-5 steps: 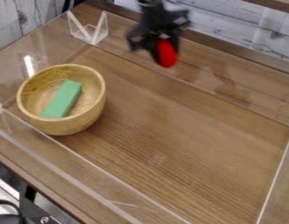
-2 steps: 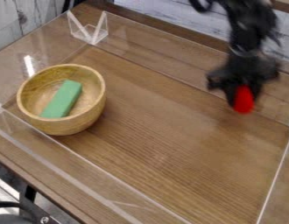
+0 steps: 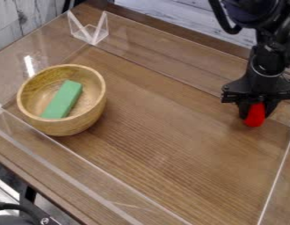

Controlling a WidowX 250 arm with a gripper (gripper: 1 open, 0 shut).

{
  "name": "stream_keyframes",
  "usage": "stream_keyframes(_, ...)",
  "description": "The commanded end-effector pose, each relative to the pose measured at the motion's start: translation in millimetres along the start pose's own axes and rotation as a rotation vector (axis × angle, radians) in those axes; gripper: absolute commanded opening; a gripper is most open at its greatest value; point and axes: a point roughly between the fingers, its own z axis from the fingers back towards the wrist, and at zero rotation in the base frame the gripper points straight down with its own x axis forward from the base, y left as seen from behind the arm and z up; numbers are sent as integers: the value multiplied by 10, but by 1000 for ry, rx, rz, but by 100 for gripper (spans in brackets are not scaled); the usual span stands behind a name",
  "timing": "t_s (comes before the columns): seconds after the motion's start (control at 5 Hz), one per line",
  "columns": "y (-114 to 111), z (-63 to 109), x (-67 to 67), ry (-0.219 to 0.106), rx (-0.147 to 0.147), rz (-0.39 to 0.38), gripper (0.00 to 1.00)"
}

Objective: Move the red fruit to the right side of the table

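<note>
My gripper has the red fruit, now close to the acrylic wall. It will release the fruit on the bare wood a bit nearer to the wooden bowl [image 3: 218, 110].
The red fruit [image 3: 256, 114] is a small glossy red piece at the right side of the table [image 3: 171, 141], close to the right acrylic wall. My black gripper [image 3: 254, 104] points down over it, jaws shut on the fruit's upper part. The fruit's lower end hangs just above or on the wood; I cannot tell which. The black arm [image 3: 267, 35] reaches in from the top right.
A wooden bowl [image 3: 61, 99] holding a green block [image 3: 61, 98] stands at the left. Clear acrylic walls [image 3: 277, 189] edge the tabletop, with a clear corner piece [image 3: 86, 29] at the back left.
The gripper carried the red fruit from the back middle of the table across to the right side and lowered it toward the wood. The bowl and block stayed put.
</note>
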Motion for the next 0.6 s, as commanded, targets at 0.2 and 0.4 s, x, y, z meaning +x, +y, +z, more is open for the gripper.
stream_keyframes(0.2,78,77,83,-75,0,-16,0)
stream_keyframes(0.4,157,55,112,-92,16,-16,0)
